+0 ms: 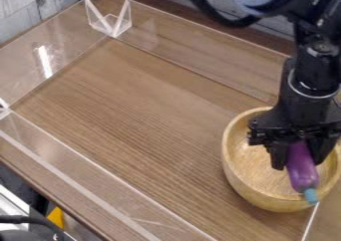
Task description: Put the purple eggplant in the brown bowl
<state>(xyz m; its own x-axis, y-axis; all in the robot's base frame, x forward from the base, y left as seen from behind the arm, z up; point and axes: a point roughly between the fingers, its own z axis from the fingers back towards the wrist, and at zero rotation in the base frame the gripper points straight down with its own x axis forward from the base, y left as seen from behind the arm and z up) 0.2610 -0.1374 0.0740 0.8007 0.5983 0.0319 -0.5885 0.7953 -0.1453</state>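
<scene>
My gripper needs to let go of the purple eggplant on the bottom of the brown bowl [294, 179], toward the front rim.
The purple eggplant [302, 166] hangs upright over the right side of the brown bowl [248, 171], its teal stem tip pointing down near the bowl's front rim. My gripper [301, 145] points straight down and is shut on the eggplant's upper end. The black arm rises from it toward the top right. The bowl sits on the wooden tabletop at the lower right; part of its inside is hidden behind the gripper.
A low clear plastic wall [54, 46] borders the wooden table [134, 116] on the left, back and front. A clear bracket [110, 19] stands at the back left corner. The table's front right edge runs just below the bowl.
</scene>
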